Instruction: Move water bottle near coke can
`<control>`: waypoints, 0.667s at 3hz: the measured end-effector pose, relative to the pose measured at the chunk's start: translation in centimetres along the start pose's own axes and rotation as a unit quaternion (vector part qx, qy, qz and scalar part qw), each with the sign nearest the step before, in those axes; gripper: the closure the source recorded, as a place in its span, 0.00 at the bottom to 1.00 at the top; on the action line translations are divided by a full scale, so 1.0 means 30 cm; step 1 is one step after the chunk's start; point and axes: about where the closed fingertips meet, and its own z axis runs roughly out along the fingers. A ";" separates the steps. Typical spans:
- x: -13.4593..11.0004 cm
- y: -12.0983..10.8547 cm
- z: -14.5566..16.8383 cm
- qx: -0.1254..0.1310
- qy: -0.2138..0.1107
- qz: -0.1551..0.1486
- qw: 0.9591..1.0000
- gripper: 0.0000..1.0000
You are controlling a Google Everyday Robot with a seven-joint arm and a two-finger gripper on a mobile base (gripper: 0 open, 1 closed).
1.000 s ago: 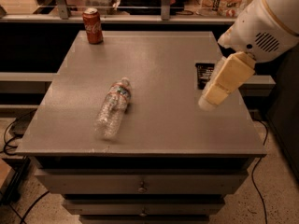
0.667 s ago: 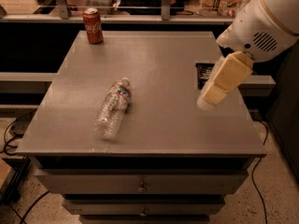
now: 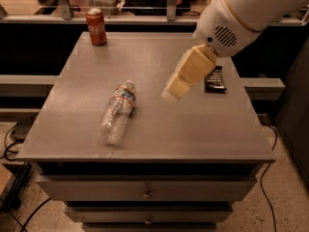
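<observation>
Next, the gripper moves to the middle of the water bottle's body (image 3: 118, 115) and closes there, between the bottle's white cap and its bottom.
The water bottle (image 3: 117, 111) lies on its side on the grey table (image 3: 159, 129), left of centre, its white cap pointing to the far side. The coke can (image 3: 96, 27) stands upright at the table's far left corner, well away from the bottle. My gripper (image 3: 175, 90) hangs above the middle of the table, to the right of the bottle and apart from it. It holds nothing that I can see.
A dark flat packet (image 3: 215, 79) lies on the table's right side, partly behind my arm. The table has drawers (image 3: 145, 193) in front. A counter with clutter runs behind it. Cables (image 3: 12, 139) lie on the floor at the left.
My arm and gripper have swung left, from the table's right side towards its middle, closer to the bottle. The bottle and can have not moved.
</observation>
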 end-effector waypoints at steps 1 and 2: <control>-0.101 0.008 0.096 -0.012 -0.019 0.026 0.999 0.00; -0.219 0.028 0.240 -0.051 -0.038 0.061 0.996 0.00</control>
